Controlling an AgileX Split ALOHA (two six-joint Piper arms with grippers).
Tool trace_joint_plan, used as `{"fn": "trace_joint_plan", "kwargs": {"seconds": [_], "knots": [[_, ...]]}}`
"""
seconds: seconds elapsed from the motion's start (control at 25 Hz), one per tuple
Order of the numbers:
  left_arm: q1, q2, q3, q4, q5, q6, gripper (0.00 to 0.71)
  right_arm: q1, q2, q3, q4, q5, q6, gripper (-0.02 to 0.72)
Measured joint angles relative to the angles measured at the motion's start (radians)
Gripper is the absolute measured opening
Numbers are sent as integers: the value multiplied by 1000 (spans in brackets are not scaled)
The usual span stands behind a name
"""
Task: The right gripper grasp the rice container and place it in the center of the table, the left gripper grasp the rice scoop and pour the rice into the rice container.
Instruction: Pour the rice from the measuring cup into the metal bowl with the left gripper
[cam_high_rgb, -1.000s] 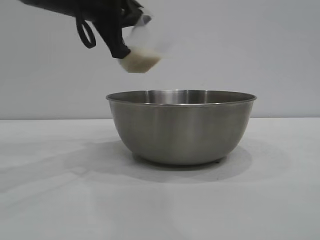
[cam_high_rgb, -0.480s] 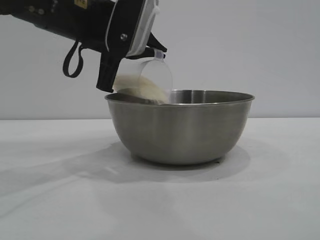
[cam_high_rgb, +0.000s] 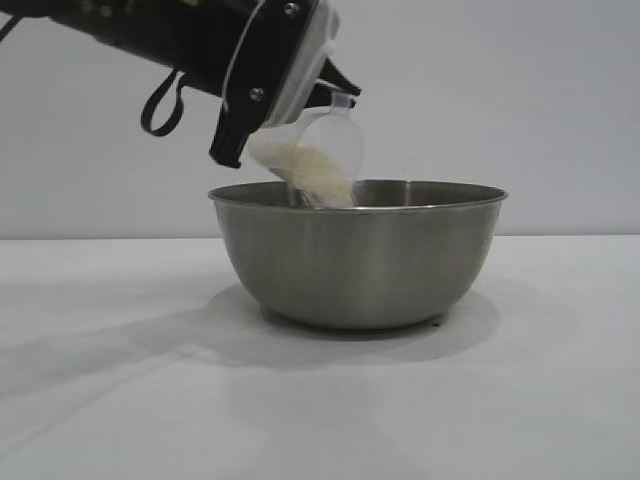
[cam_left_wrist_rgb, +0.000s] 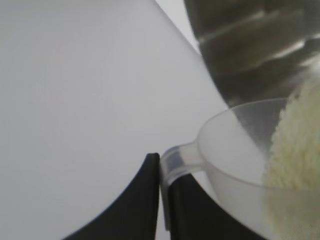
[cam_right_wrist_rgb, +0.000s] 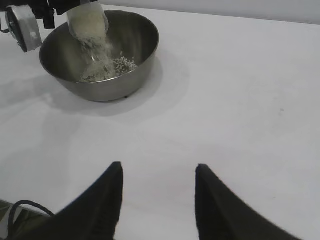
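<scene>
My left gripper has the rice scoop to put down. It will set the scoop on the bare white table (cam_high_rgb: 137, 302) beside the rice container.
The rice container (cam_high_rgb: 358, 255), a wide steel bowl, stands on the white table (cam_high_rgb: 320, 400). My left gripper (cam_left_wrist_rgb: 161, 161) is shut on the loop handle of the clear rice scoop (cam_left_wrist_rgb: 235, 145) and holds it tilted above the bowl's left rim. In the exterior view the rice scoop (cam_high_rgb: 325, 140) tips down and rice (cam_high_rgb: 315, 175) streams from it into the bowl. The right wrist view shows the rice container (cam_right_wrist_rgb: 100, 55) with rice (cam_right_wrist_rgb: 107, 67) heaped on its bottom. My right gripper (cam_right_wrist_rgb: 157, 172) is open and empty, low over the table, well away from the bowl.
A plain pale wall (cam_high_rgb: 500, 100) stands behind the table. Bare tabletop (cam_right_wrist_rgb: 240, 100) lies all round the bowl, between it and my right gripper.
The left gripper came down to the bowl's left rim with the scoop and tilted it further. The rice now spills into the bowl.
</scene>
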Motion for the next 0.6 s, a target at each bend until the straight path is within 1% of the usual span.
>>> {"fn": "trace_joint_plan", "kwargs": {"seconds": [0.16,0.32,0.4,0.48,0.6], "knots": [[0,0,0,29,-9,17,0,0,0,0,0,0,0,282],[-6,0,0,29,-11,22,0,0,0,0,0,0,0,282],[-8,0,0,27,-11,-13,0,0,0,0,0,0,2,282],[-8,0,0,7,-11,-139,0,0,0,0,1,0,2,282],[-8,0,0,-107,-18,-496,0,0,0,0,1,0,3,282]]}}
